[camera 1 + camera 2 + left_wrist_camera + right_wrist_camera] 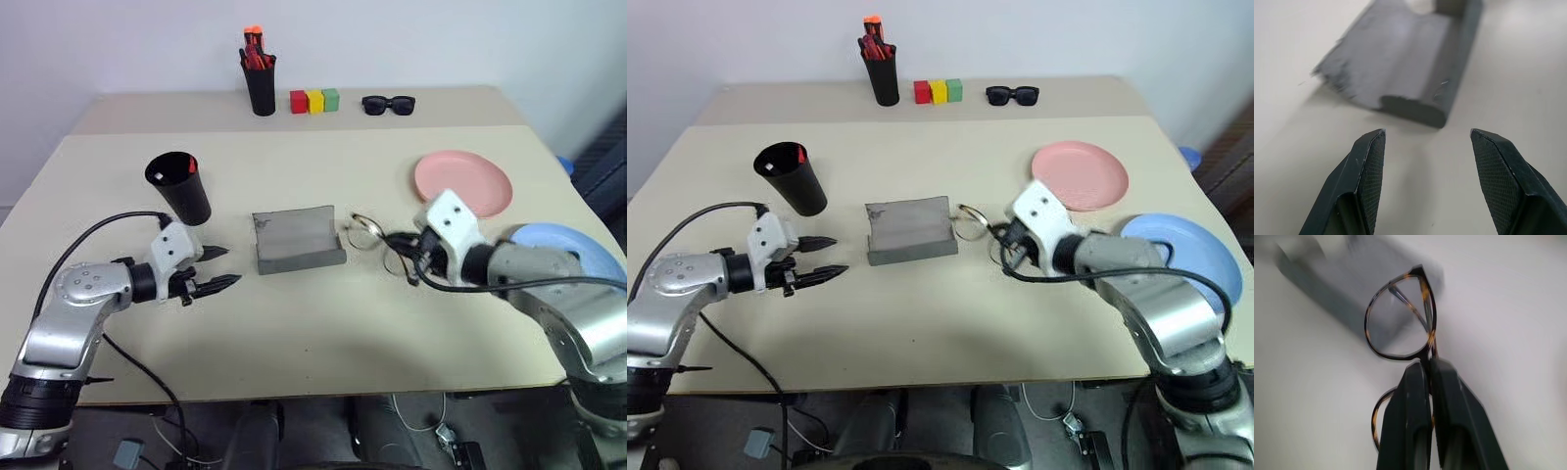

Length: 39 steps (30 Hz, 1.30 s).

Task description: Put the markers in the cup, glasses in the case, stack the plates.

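Observation:
I should let go of the glasses, now hanging just beside the open grey case, with my right gripper inside the open grey case (305,247) (1349,286), just behind its front edge.
The thin-framed glasses (366,231) hang just right of the open grey case (294,240), and my right gripper (388,241) is shut on their bridge (1426,363). One lens (1400,318) shows above the fingers, the other partly behind them. My left gripper (220,266) stands open just left of the case (1410,58), nothing between its fingers (1369,166). The black cup (179,186) sits behind the left gripper with a red marker (192,164) poking up inside it. The pink plate (462,181) and the blue plate (578,250) lie apart at the right.
At the back of the table stand a black pen holder (260,78) with orange-red pens, a row of coloured blocks (313,101) and black sunglasses (388,104). A black cable loops from each wrist.

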{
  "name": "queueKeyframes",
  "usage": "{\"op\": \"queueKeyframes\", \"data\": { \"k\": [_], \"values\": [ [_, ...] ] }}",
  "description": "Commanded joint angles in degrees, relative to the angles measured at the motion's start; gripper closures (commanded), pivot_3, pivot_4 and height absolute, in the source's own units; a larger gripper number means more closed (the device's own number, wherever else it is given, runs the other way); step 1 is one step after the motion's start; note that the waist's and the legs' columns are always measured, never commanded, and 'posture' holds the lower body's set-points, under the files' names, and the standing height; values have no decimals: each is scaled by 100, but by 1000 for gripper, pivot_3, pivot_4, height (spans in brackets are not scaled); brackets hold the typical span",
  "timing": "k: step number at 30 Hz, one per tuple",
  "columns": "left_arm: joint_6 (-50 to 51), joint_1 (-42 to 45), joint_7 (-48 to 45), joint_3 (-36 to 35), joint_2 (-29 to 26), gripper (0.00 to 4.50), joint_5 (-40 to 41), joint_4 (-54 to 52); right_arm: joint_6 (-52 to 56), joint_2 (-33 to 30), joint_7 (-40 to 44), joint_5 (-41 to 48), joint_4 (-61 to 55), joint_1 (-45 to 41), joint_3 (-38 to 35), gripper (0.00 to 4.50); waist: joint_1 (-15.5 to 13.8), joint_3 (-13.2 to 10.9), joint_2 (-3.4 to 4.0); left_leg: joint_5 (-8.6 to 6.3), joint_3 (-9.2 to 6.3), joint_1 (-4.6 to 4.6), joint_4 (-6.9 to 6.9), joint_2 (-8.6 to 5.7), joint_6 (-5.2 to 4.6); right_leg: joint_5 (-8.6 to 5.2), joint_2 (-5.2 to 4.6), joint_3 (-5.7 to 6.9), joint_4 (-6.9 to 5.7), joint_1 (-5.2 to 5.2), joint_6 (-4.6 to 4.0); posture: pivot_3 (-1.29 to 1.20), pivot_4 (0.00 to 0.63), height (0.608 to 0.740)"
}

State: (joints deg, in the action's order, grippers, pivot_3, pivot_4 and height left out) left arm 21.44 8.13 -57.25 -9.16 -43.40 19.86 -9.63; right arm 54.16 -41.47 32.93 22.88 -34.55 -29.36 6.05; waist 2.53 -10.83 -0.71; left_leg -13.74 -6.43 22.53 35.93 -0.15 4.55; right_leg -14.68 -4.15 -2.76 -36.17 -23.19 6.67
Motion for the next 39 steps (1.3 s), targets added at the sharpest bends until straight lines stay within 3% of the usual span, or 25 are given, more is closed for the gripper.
{"op": "queueKeyframes", "data": {
  "k": [1,5,9,14,23,26,29,32,36,39],
  "values": [
    [183,-238,33,-415,125,1679,519,-147,-535,656,-4,-431,783,-862,798,4451,16,1,-3,0,1,-3,0,3,0,2,2,-1,0,0,-3,0,150,740],
    [14,-611,7,-421,54,1679,423,-150,-1361,1393,165,-950,2080,-1589,1440,4451,2,0,-1,0,2,-1,-5,3,0,4,3,-2,-1,-5,-4,0,150,740],
    [47,-794,41,-585,-5,1679,516,-211,-2221,1749,592,-1360,3104,-1846,1858,4451,-27,0,-1,0,0,3,-14,2,0,6,2,-1,2,-6,-1,0,150,740],
    [12,-864,127,-625,-42,1679,483,-262,-2789,1726,1087,-1727,3581,-1787,2085,4451,1,-2,2,0,1,3,-21,2,0,15,3,-1,1,-12,14,0,150,740],
    [84,-789,245,-558,-14,1679,522,-361,-2862,1362,1424,-1986,3259,-1297,1868,4451,11,-2,2,0,1,-3,-28,3,1,15,5,-2,-2,-15,15,0,150,740],
    [109,-431,334,-496,53,1679,526,-184,-2739,1404,1414,-1980,3114,-1241,1786,3514,1,-2,2,1,0,-4,-26,3,1,15,6,-1,-5,-15,15,0,150,740],
    [202,103,510,-390,152,1679,477,53,-2635,1410,1242,-2000,2825,-1207,1583,2095,-20,-2,2,1,-1,-4,-20,2,2,16,7,-2,-6,-12,16,0,150,740],
    [386,692,639,-179,297,2580,534,166,-2520,1305,1206,-1959,2435,-1098,1371,2031,-22,-2,1,1,-1,-2,-16,2,2,17,6,-2,-4,-8,18,0,150,740],
    [850,1750,990,484,733,4448,292,493,-2251,1064,1115,-1861,1750,-696,919,2031,-45,-1,0,1,-4,-1,-17,1,2,18,7,0,-4,-5,21,0,150,740],
    [987,2598,1244,960,1187,4448,18,1064,-2058,815,1142,-1727,1042,-178,640,2031,-80,-2,-2,1,-4,0,-14,0,2,18,7,-1,-3,-2,23,0,150,740]
  ]
}}
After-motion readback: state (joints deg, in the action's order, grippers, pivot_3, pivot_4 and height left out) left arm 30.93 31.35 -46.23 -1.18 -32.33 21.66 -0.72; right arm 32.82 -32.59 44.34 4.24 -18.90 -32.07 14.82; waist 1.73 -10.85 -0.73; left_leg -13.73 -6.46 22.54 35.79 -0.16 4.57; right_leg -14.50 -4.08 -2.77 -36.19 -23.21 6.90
